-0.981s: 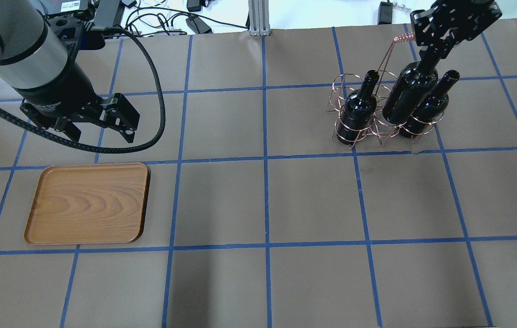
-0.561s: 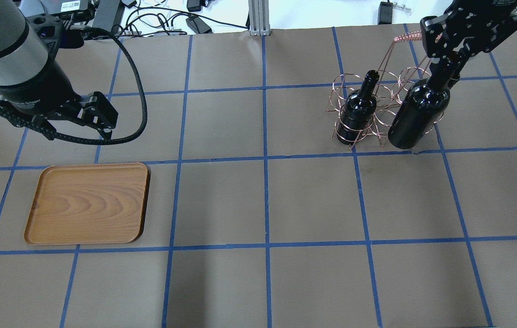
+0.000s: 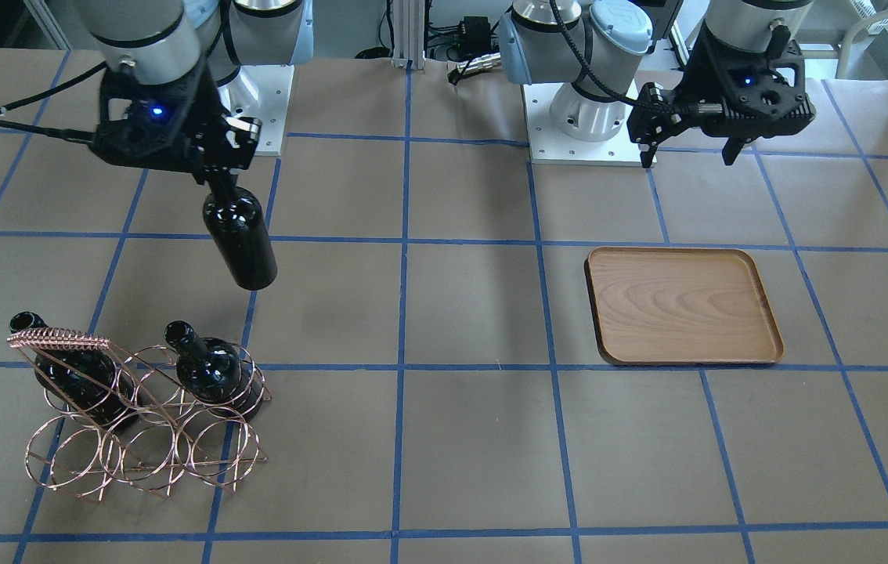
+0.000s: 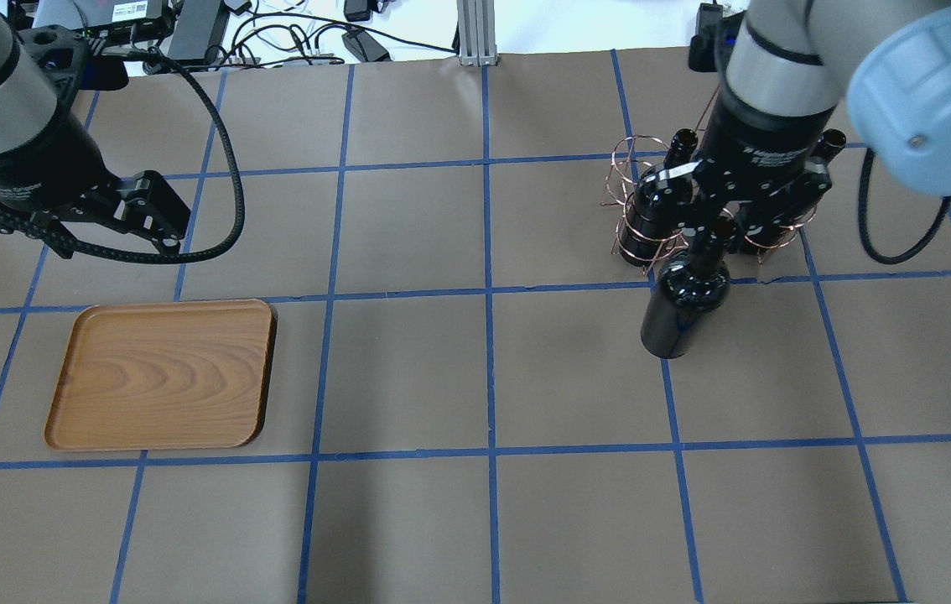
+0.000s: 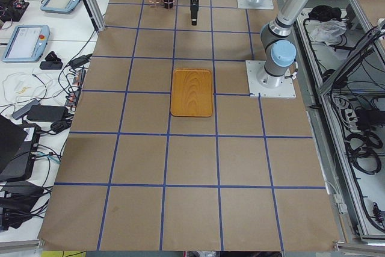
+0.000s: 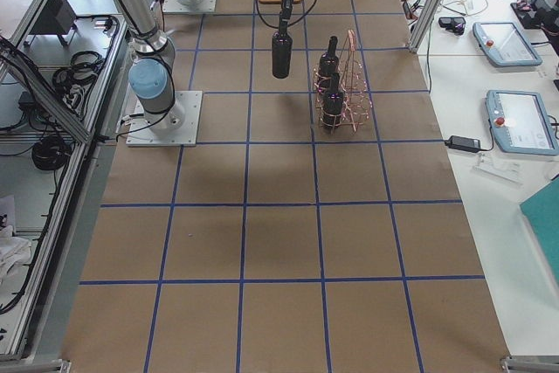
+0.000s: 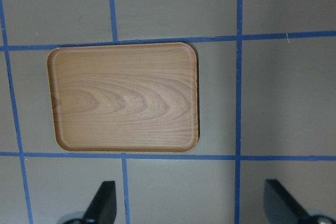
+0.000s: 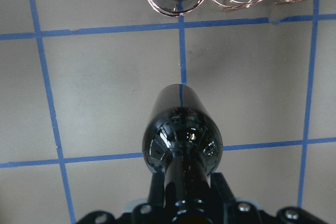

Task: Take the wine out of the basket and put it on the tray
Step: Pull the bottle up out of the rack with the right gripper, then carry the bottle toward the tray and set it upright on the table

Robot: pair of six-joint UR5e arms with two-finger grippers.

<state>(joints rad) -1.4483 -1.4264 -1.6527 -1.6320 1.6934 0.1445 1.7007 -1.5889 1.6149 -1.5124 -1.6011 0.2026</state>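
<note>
The robot's right gripper will release the black wine bottle, upright on the table [image 3: 471, 309] between the basket and the wooden tray. The bottle is now in the air, out of the basket.
My right gripper [image 4: 717, 225] is shut on the neck of a black wine bottle [image 4: 683, 309] and holds it upright in the air, out of the basket on the robot's side; it also shows in the front view [image 3: 239, 235] and the right wrist view [image 8: 181, 129]. The copper wire basket [image 3: 138, 454] [image 4: 625, 168] holds two more bottles [image 3: 209, 374] [image 3: 72, 376], with the middle place empty. The wooden tray [image 4: 161, 373] [image 3: 683, 305] [image 7: 123, 98] lies empty far to the left. My left gripper [image 3: 688, 149] [image 7: 191, 205] is open and empty, above the table behind the tray.
The table is covered in brown paper with a blue tape grid. Both arm bases [image 3: 581, 117] stand at the robot's edge. Cables and boxes [image 4: 274, 33] lie beyond the far edge. The left arm's cable [image 4: 215, 226] loops beside its gripper.
My right gripper has carried the bottle from above the basket toward the robot's side and a little left. My left gripper has drifted further left.
</note>
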